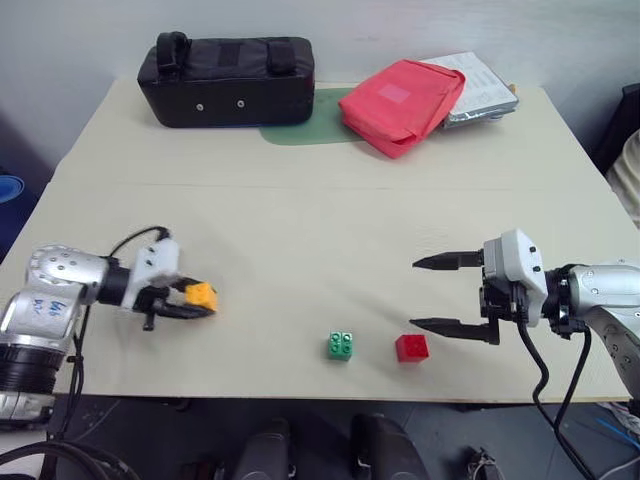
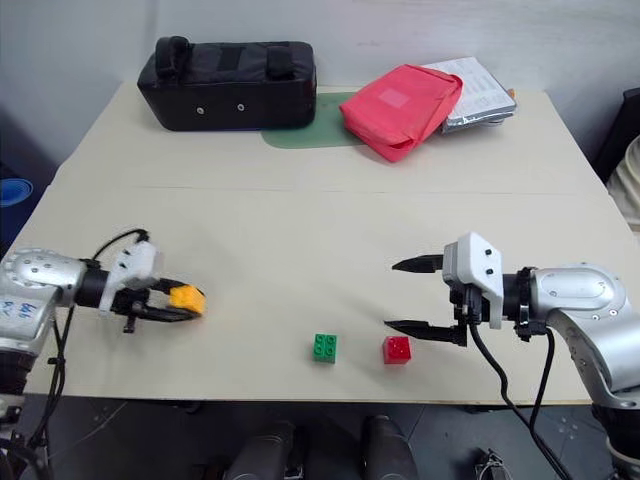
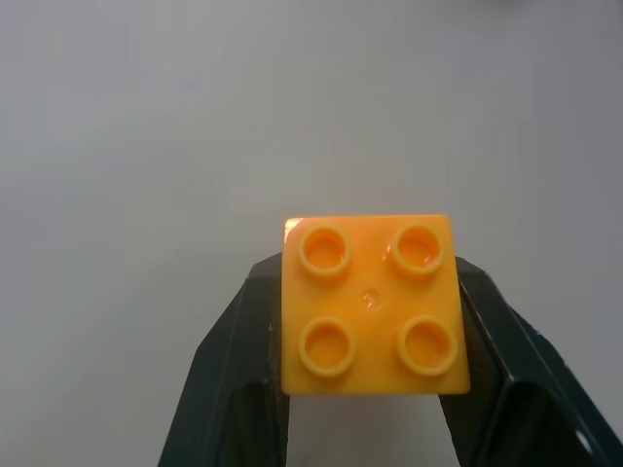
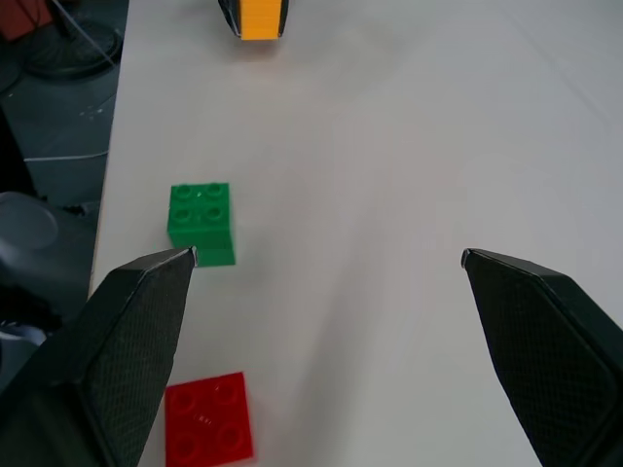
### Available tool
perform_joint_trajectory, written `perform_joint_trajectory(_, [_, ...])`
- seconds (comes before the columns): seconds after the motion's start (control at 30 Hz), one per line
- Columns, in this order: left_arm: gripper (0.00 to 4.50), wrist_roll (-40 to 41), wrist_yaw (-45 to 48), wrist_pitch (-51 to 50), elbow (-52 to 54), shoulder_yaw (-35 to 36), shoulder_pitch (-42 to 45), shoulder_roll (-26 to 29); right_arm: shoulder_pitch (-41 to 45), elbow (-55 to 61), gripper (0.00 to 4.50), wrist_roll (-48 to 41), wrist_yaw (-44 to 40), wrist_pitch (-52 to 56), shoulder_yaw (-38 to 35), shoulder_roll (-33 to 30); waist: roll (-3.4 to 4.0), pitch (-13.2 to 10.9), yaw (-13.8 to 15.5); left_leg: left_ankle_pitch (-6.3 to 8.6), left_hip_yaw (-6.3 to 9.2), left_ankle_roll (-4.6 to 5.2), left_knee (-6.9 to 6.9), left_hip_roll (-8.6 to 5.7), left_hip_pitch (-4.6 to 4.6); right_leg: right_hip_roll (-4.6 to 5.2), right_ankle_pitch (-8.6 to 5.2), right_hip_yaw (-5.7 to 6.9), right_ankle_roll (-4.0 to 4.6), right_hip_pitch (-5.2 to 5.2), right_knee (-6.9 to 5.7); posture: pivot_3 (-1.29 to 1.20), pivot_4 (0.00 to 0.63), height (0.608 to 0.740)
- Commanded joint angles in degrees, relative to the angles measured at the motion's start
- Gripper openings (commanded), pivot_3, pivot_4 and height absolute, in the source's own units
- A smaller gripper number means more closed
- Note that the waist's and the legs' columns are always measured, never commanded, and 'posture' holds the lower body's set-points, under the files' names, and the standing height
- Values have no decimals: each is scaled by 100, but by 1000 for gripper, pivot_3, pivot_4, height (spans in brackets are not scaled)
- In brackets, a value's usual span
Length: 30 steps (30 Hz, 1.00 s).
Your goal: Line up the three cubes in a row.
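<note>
My left gripper will let go of the yellow-orange cube, now held over the table's front, on the table [image 1: 265, 336] next to the green cube, opposite the red cube.
My left gripper [image 1: 196, 299] is shut on the yellow-orange cube [image 1: 203, 294], studs up, over the table's left front; the left wrist view shows that cube [image 3: 372, 304] pinched between both black fingers. The green cube [image 1: 341, 345] and the red cube [image 1: 411, 347] sit side by side near the front edge, a small gap between them. My right gripper [image 1: 432, 295] hangs open just right of the red cube, touching nothing. In the right wrist view the green cube [image 4: 201, 223] lies ahead of its spread fingers and the red cube [image 4: 207, 418] low in the view, beside the left finger.
A black case [image 1: 228, 80], a red pouch [image 1: 402, 104] on a green mat [image 1: 305, 130], and a stack of papers [image 1: 480, 90] line the back of the beige table [image 1: 320, 230]. The front edge runs just below the cubes.
</note>
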<state>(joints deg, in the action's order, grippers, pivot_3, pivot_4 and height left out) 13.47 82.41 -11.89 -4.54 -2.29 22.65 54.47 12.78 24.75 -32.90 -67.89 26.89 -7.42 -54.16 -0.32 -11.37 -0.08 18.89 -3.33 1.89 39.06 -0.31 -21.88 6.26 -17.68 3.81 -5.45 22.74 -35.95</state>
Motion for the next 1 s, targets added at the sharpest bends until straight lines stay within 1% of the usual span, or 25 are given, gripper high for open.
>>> perform_joint_trajectory(0.03, [1525, 130, 185, -226, 1159, -469, -71, -62, -224, 383, 4500, -258, -195, 96, -123, -180, 0, 0, 1, 0, 1, 0, 0, 0, 0, 0, 0, 0, 0, -1, 1, 0, 150, 740])
perform_joint_trajectory(0.1, [1525, 27, 210, -221, 1347, -697, -61, -88, -336, 480, 4500, -289, -247, 104, -156, -227, 0, 0, 1, -2, 1, 0, 1, 0, 0, 0, 0, 1, 0, -1, 2, 0, 150, 740])
perform_joint_trajectory(0.2, [1525, -672, -173, 85, 1123, -1255, 140, -387, -539, 589, 4500, -306, -214, 116, -226, -268, 0, 0, 5, -3, -2, 0, 2, 0, 8, -1, 0, -2, 0, -3, 7, 0, 150, 740])
perform_joint_trajectory(0.27, [1525, -827, -398, 113, 968, -1309, 219, -530, -636, 683, 4500, -358, -162, 165, -286, -279, 0, 0, 12, -5, -4, 2, 1, -2, 14, -2, 0, -2, 0, -10, 7, 0, 150, 740])
perform_joint_trajectory(0.37, [1525, -551, -367, -204, 1015, -1174, 178, -579, -767, 799, 4500, -422, -93, 220, -391, -270, -1, 0, 10, -4, -3, 3, 2, -1, 15, -3, 0, -3, 0, -11, 6, 0, 150, 740])
perform_joint_trajectory(0.5, [1525, -258, -130, -327, 1257, -1138, 76, -520, -858, 814, 4500, -399, 18, 229, -443, -220, -1, 0, 9, -4, 0, 3, 2, -1, 15, -2, 0, -2, 0, -12, 7, 0, 150, 740])
perform_joint_trajectory(0.63, [1525, -343, -242, -273, 1290, -1134, 35, -496, -817, 840, 4500, -393, 132, 220, -357, -182, 0, 0, 8, -5, 2, 2, 2, -1, 15, -2, 0, -2, 0, -12, 8, 0, 150, 740])
perform_joint_trajectory(0.8, [1525, -356, -606, -184, 1244, -1051, 11, -673, -811, 812, 4500, -375, 152, 170, -347, -208, -1, 0, 12, -5, 1, 2, 2, -1, 15, -1, 0, -3, 0, -13, 10, 0, 150, 740])
perform_joint_trajectory(1.0, [1525, -335, -629, -186, 1255, -1126, 3, -671, -797, 753, 4500, -338, 141, 129, -337, -219, -1, 0, 12, -5, 2, 2, 2, -1, 15, -1, 0, -2, 0, -13, 10, 0, 150, 740])
